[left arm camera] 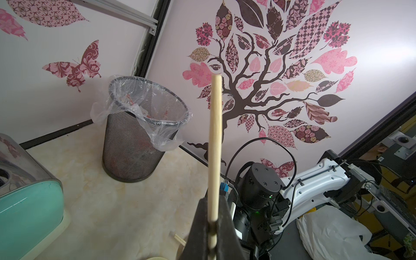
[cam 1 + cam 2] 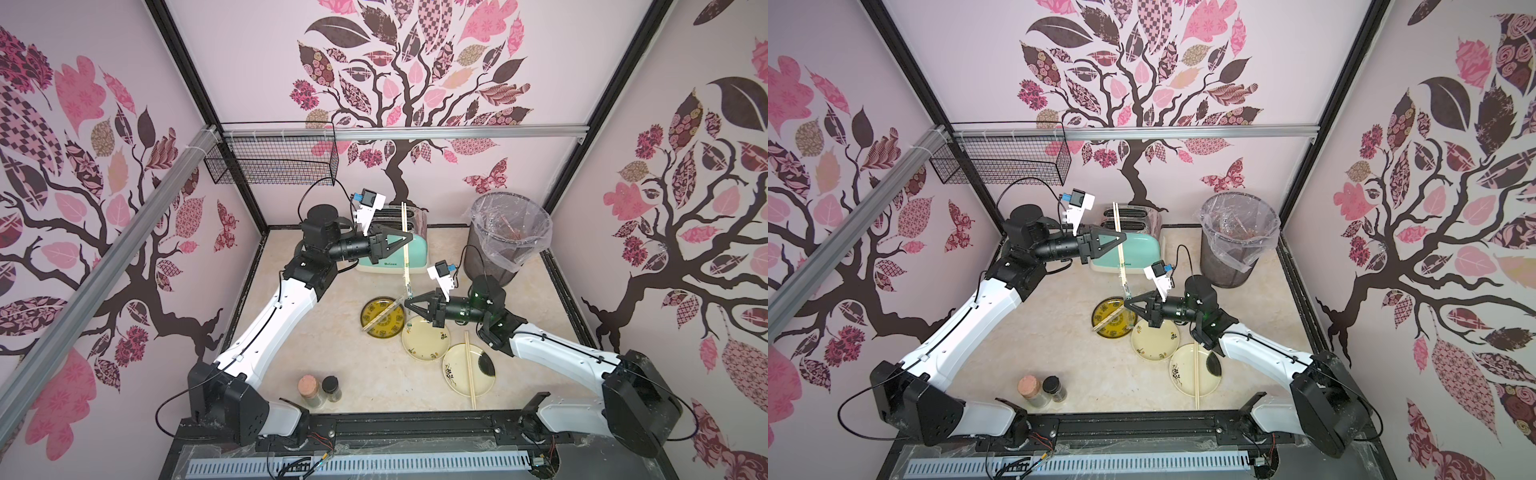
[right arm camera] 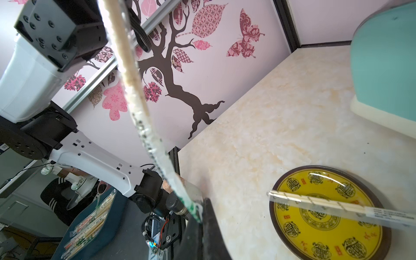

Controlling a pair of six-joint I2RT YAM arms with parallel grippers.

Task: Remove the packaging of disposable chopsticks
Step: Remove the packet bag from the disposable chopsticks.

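My right gripper pinches the sleeve's bottom end while it still covers the chopsticks, so it should take the sleeve higher up (image 3: 145, 119) and pull it off downward.
A pair of disposable chopsticks (image 2: 404, 224) stands nearly upright in the air in front of the toaster. My left gripper (image 2: 406, 240) is shut on its bare middle, as the left wrist view shows at the jaws (image 1: 212, 225). The packaging (image 2: 407, 278), a clear sleeve with green print, still covers the lower part. Below it, my right gripper (image 2: 409, 300) is shut on the sleeve's bottom end (image 3: 195, 211). Another wrapped pair (image 2: 383, 314) lies across the yellow plate (image 2: 392, 330). A bare pair (image 2: 469, 374) lies on a cream plate (image 2: 453, 380).
A mesh bin (image 2: 494, 253) with a clear liner stands at the back right, with wrappers inside. The mint toaster (image 2: 415, 253) is behind the held sticks. An empty cream plate (image 2: 426, 343) lies under the right arm. Two jars (image 2: 316, 390) stand near the front edge.
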